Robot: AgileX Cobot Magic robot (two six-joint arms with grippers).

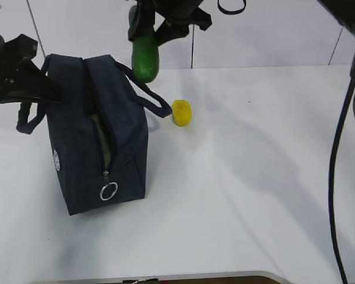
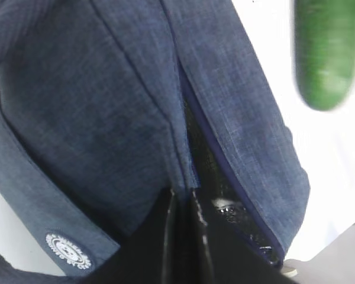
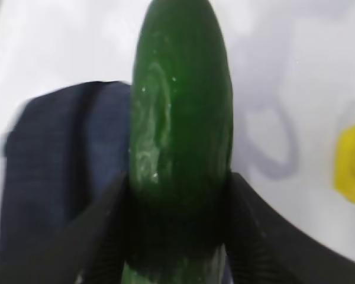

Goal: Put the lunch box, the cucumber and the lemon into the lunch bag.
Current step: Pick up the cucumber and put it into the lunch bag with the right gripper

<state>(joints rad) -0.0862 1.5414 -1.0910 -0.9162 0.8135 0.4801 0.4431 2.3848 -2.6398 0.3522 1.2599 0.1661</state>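
Observation:
Next, I let go of the cucumber, now upright to the right of the bag's far end, with my right gripper inside the lunch bag's open zipper [image 1: 108, 139], just above the silver ring pull.
The navy lunch bag [image 1: 97, 133] stands upright at the left with its top zipper open. A dark olive strip of the bag's lining [image 1: 104, 142] shows inside the opening. My left gripper [image 1: 52, 89] is shut on the bag's left top edge; in the left wrist view [image 2: 183, 200] its jaws pinch the fabric [image 2: 106, 106] beside the opening. My right gripper [image 1: 145, 32] is shut on the dark green cucumber [image 1: 145, 58] and holds it upright to the right of the bag's far end. The right wrist view shows the cucumber [image 3: 180, 130] between the fingers [image 3: 106, 213]. The yellow lemon [image 1: 181, 112] lies on the table right of the bag.
The white table [image 1: 242, 195] stretches to the right and front of the bag. A black cable [image 1: 336, 177] hangs down at the right edge. The bag's loop handle [image 1: 148, 94] sticks out toward the lemon. The silver ring pull [image 1: 108, 191] hangs on the bag's near end.

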